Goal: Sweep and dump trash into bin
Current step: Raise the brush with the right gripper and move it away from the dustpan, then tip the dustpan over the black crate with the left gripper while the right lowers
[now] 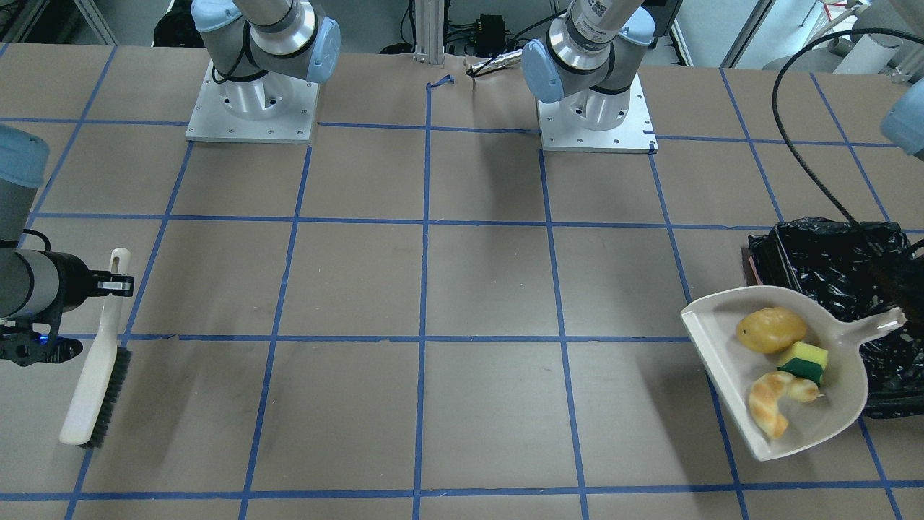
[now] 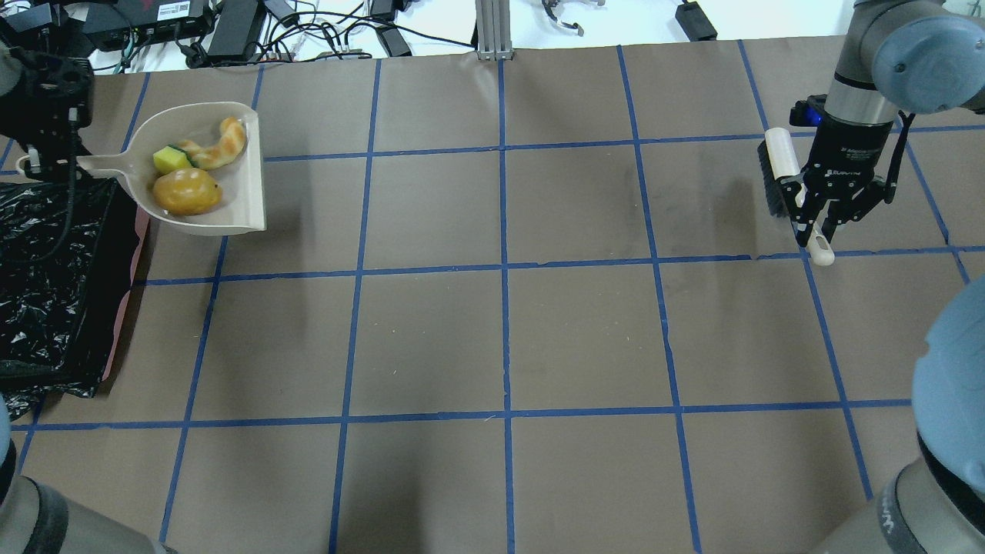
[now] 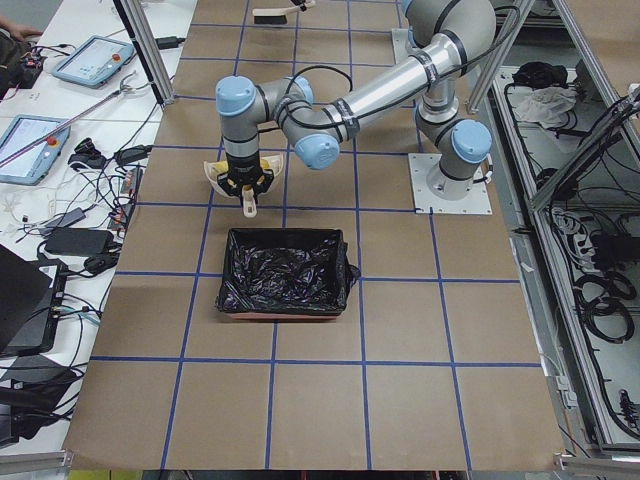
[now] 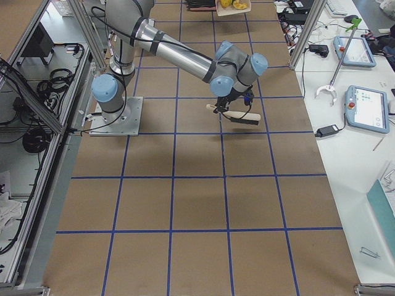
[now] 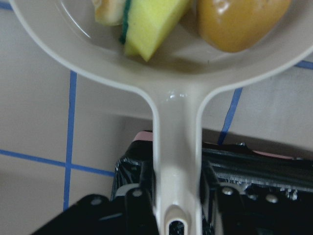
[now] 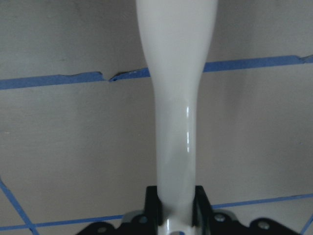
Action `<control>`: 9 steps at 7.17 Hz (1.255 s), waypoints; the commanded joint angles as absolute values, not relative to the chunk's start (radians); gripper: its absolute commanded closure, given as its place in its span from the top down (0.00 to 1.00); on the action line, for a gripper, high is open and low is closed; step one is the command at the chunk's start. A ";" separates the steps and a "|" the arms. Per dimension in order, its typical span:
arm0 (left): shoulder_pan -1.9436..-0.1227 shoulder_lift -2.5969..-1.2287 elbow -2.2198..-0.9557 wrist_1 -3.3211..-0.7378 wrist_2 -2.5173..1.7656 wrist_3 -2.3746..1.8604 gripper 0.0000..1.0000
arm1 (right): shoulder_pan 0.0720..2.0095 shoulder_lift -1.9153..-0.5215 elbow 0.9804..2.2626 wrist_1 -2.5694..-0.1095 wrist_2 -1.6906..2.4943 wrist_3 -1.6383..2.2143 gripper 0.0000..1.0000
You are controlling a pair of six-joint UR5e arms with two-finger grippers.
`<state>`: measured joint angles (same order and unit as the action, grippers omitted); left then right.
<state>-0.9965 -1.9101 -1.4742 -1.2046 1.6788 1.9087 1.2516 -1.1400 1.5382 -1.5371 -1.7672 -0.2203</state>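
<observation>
I need to set the white brush down with my right gripper along the slanted blue tape line (image 1: 113, 370) just under it.
A beige dustpan (image 2: 248, 185) holds the trash: an amber potato-like lump (image 2: 187, 191), a yellow and green sponge wedge (image 2: 171, 159) and a tan croissant piece (image 2: 219, 146). My left gripper (image 2: 46, 163) is shut on the dustpan's handle (image 5: 176, 161) and holds the pan just beside the far edge of the bin (image 2: 46, 292), a pink container lined with a black bag. The trash also shows in the front view: lump (image 1: 771, 329), sponge (image 1: 805, 361), croissant (image 1: 772, 401). My right gripper (image 2: 819, 223) is shut on the handle of a white brush (image 2: 779, 165) at the table's other end.
The two arm bases (image 1: 253, 108) (image 1: 595, 108) stand at the robot's side of the table. A black cable (image 1: 801, 152) hangs over the bin (image 1: 830, 260). Blue tape lines grid the brown tabletop (image 2: 500, 331). Cables and boxes lie past the far edge.
</observation>
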 commanded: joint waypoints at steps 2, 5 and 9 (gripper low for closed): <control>-0.777 -1.865 -1.454 -1.204 1.683 2.072 0.00 | 1.224 -1.101 1.540 -1.595 -1.795 -0.259 0.18; -0.657 -1.894 -1.399 -1.160 1.741 2.215 0.00 | 1.227 -1.100 1.539 -1.588 -1.792 -0.258 0.19; -0.657 -1.931 -1.425 -1.039 1.809 2.313 0.00 | 1.258 -1.098 1.540 -1.585 -1.782 -0.258 0.19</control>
